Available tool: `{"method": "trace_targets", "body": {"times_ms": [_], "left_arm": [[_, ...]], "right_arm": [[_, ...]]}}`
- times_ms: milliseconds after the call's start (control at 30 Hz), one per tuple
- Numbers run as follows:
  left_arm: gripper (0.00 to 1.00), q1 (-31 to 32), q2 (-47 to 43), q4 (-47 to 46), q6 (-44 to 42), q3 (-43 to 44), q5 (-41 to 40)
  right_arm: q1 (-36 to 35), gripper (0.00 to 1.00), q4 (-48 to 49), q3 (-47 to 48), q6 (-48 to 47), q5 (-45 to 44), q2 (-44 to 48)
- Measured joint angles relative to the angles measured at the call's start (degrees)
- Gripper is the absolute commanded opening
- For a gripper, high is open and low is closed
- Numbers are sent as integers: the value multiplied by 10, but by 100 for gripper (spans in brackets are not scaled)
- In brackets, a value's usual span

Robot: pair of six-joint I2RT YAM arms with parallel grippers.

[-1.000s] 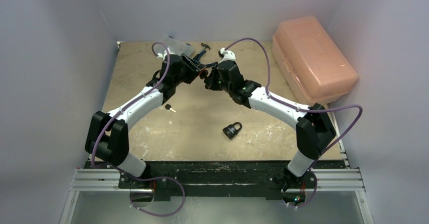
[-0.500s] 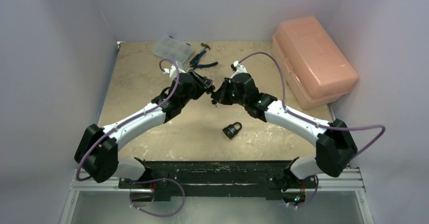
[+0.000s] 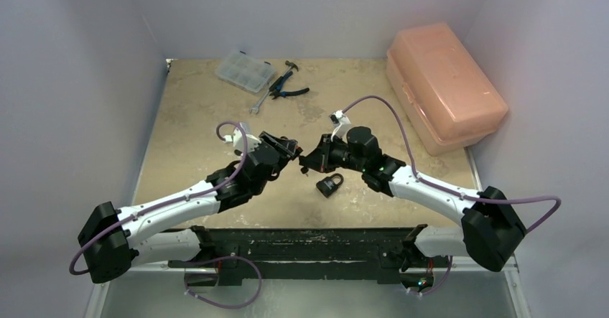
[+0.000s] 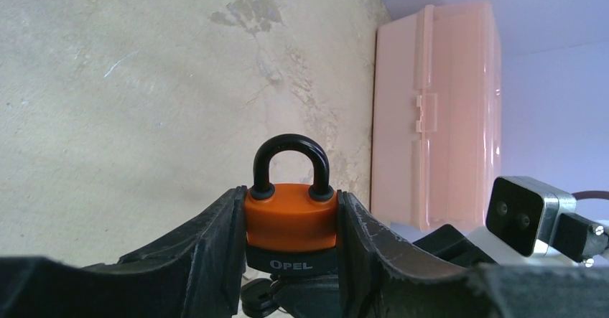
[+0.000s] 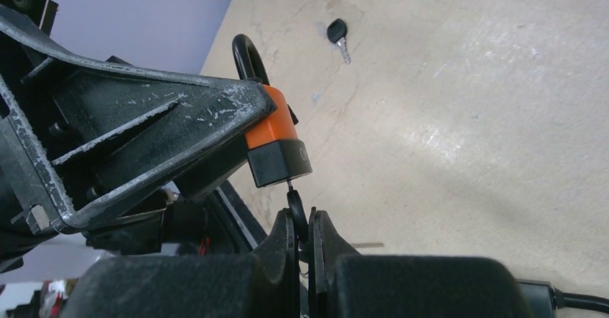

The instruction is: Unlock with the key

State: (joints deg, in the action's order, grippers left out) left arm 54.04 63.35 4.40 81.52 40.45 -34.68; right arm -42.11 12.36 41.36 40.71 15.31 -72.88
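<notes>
The key is in the orange padlock and the robot's left gripper is across the padlock's narrow sides, so next the right gripper takes the black base (image 5: 279, 164) before the left gripper regrips.
My left gripper (image 4: 291, 197) is shut on an orange padlock (image 4: 291, 217) with a black base. It grips the body from both sides, and both legs of the black shackle (image 4: 291, 146) sit in the body. In the right wrist view the padlock (image 5: 274, 137) hangs from the left fingers (image 5: 179, 117). My right gripper (image 5: 305, 230) is shut on the black head of the key (image 5: 295, 210), whose blade enters the bottom of the lock. From above, the left gripper (image 3: 287, 150) and right gripper (image 3: 309, 164) meet tip to tip over the near middle of the table.
A black padlock (image 3: 329, 184) lies just below the grippers. A spare key (image 5: 337, 33) lies on the table beyond the lock. A pink plastic box (image 3: 445, 85) fills the right side. A clear organiser (image 3: 245, 70), pliers (image 3: 287, 88) and a wrench (image 3: 261, 103) lie at the back.
Both arms have drawn back together from the far middle of the table toward the near edge. Padlock and key stayed joined, and both grips are unchanged.
</notes>
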Motion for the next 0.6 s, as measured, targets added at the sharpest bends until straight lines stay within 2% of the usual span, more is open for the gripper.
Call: {"method": "trace_targets", "body": {"times_ms": [400, 433, 533, 600], "left_arm": [[0, 43, -33, 35, 46, -18, -63], [0, 44, -34, 35, 47, -18, -65], [0, 45, -34, 36, 49, -18, -67], [0, 48, -34, 39, 49, -18, -56]], "right_arm": [[2, 0, 31, -12, -55, 67, -7], [2, 5, 31, -12, -60, 68, -7], [2, 39, 30, -12, -75, 72, -7], [3, 49, 36, -12, -90, 72, -7]]}}
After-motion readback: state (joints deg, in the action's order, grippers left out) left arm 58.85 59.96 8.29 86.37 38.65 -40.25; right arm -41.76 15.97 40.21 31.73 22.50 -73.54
